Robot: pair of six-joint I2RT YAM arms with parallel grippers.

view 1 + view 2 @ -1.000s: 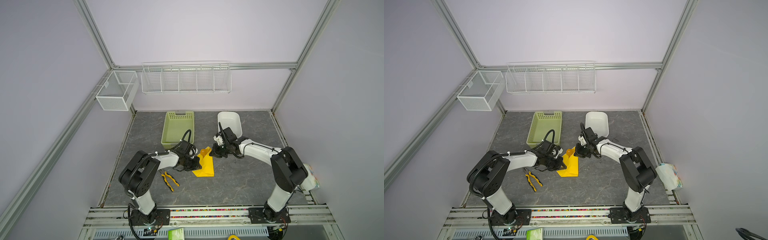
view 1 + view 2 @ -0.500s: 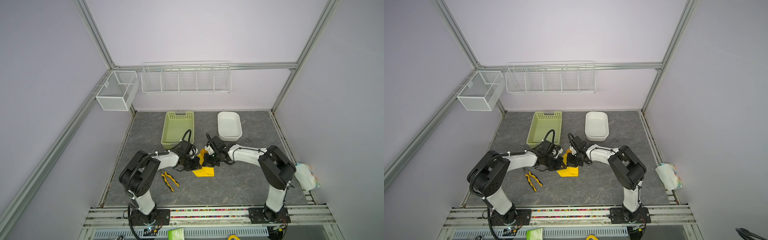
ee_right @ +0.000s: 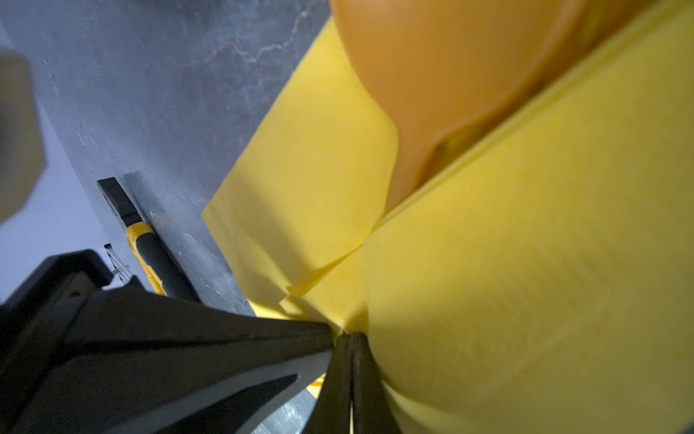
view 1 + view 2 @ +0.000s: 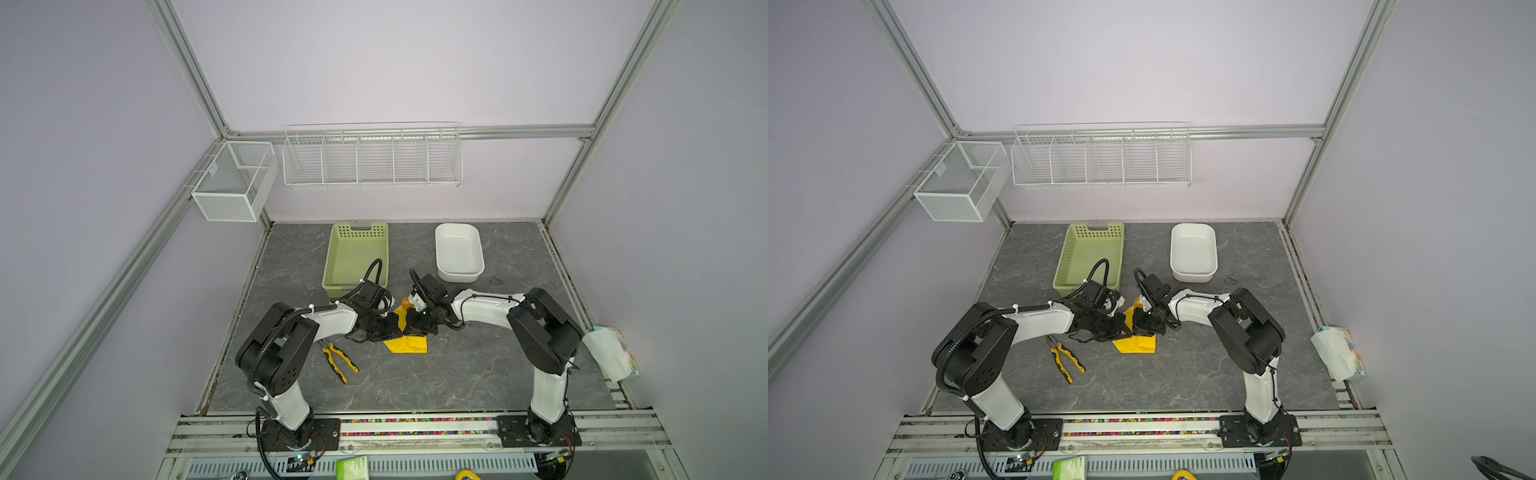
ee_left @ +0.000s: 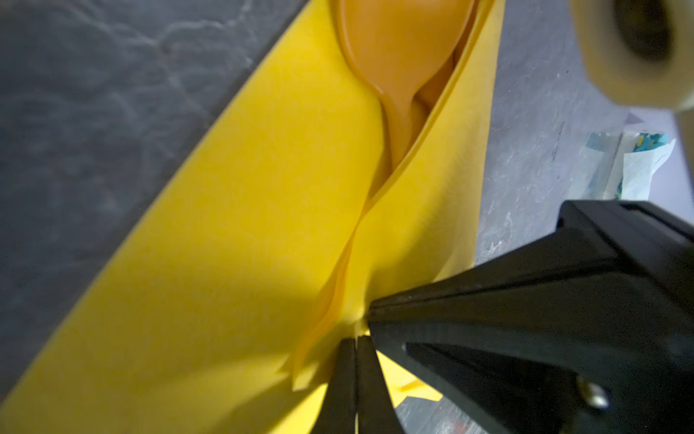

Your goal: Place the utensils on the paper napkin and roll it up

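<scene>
The napkin's folded flap is pinned by my right gripper, so next my left gripper leaves the flap and takes the napkin's flat side by its edge (image 5: 108, 269) to fold it over.
The yellow paper napkin (image 4: 409, 345) (image 4: 1138, 344) lies mid-table, folded over the utensils. An orange spoon (image 4: 405, 301) (image 5: 402, 49) (image 3: 450, 75) pokes bowl-first out of its far end; the rest of the utensils is hidden inside the fold. My left gripper (image 4: 398, 332) (image 5: 355, 340) is shut, its tips pinching the napkin (image 5: 225, 263) where the folded flap's edge ends. My right gripper (image 4: 409, 330) (image 3: 351, 336) is shut too. Its tips press against the napkin (image 3: 525, 263) at the same spot, tip to tip with the left one.
Yellow-and-black pliers (image 4: 338, 359) (image 3: 154, 255) lie just left of the napkin. A pale green basket (image 4: 357, 253) and a white tub (image 4: 459, 253) stand behind the grippers. A tissue packet (image 4: 611, 353) sits at the right edge. Wire racks hang on the walls.
My right arm has swung left from beside the white tub down to the napkin, meeting the left gripper. The left gripper and the napkin have stayed put.
</scene>
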